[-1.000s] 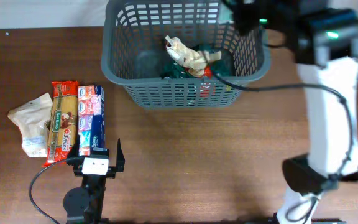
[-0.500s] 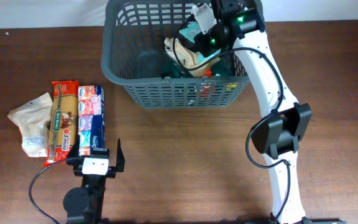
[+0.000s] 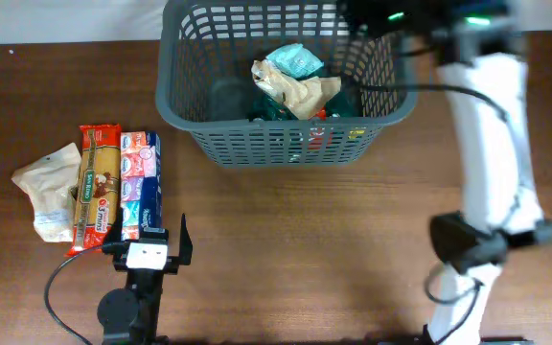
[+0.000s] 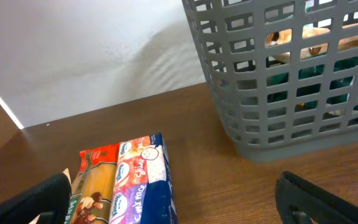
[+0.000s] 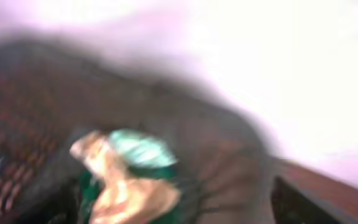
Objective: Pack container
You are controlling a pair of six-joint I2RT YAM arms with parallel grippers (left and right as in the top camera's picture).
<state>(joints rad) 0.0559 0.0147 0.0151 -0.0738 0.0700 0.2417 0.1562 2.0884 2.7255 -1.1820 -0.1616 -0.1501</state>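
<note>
My left gripper should move next to the far end of the blue-pink packet (image 3: 140, 143) (image 4: 142, 149) beside the red-orange packet and close there.
The container, a dark grey slotted basket (image 3: 286, 144), stands at the table's far middle; its side also shows in the left wrist view (image 4: 278, 93). Inside it a teal packet (image 3: 295, 61) lies on top of a tan crumpled packet (image 3: 303, 93), both blurred in the right wrist view, teal packet (image 5: 138, 152). My right gripper (image 5: 179, 208) hangs over the basket's far right corner, jaws wide apart and nothing between them. Down at the near left my left gripper (image 3: 151, 233) is open and empty, just in front of a blue-pink packet (image 4: 145, 180).
Left of the basket three packets lie side by side: a white pouch (image 3: 51, 192), a red-orange packet (image 3: 97, 187) and the blue-pink packet (image 3: 140, 182). The right arm (image 3: 487, 125) stretches along the table's right side. A pale wall rises behind the table.
My right gripper went from shut to open and the teal packet now lies in the basket. The right arm has swung back toward the far right. The left arm has not moved.
</note>
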